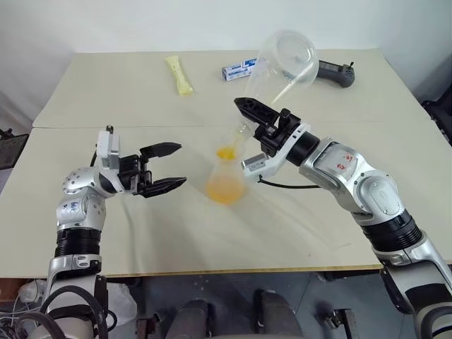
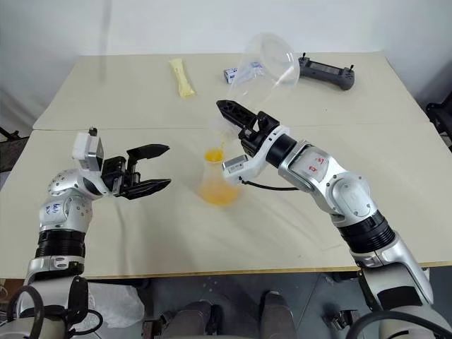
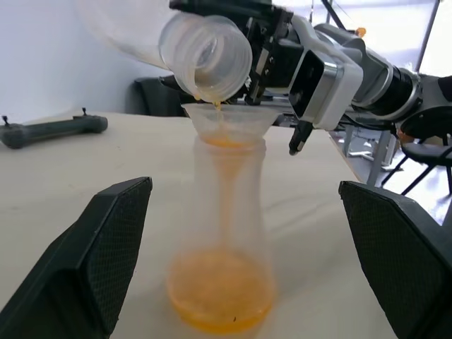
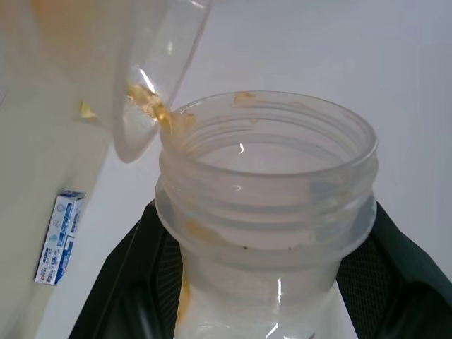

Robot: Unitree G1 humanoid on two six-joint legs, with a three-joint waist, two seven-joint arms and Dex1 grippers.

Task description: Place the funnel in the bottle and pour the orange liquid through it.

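I should let go of the flask, now tipped mouth-down over the funnel, with my right gripper beside the bottle, on the table [image 1: 314,163] in front of the black controller.
The bottle [image 1: 226,180] stands upright mid-table with the funnel [image 3: 226,120] seated in its neck. Orange liquid [image 3: 220,293] pools in the bottle's base, and some sits in the funnel. My right gripper [image 1: 248,116] is shut on the threaded neck of a large clear pouring flask [image 1: 286,60]. The flask is tipped mouth-down over the funnel, and a thin orange trickle runs from its lip [image 4: 152,106]. My left gripper [image 1: 180,164] is open to the left of the bottle, pointing at it and not touching it, its fingers [image 3: 106,261] standing on either side of it in the left wrist view.
At the back of the table lie a yellow packet [image 1: 179,75], a small blue-and-white box [image 1: 239,69] and a black controller [image 1: 335,73]. A seam [image 1: 141,127] crosses the table behind the bottle. The table's front edge [image 1: 233,270] is near my arms.
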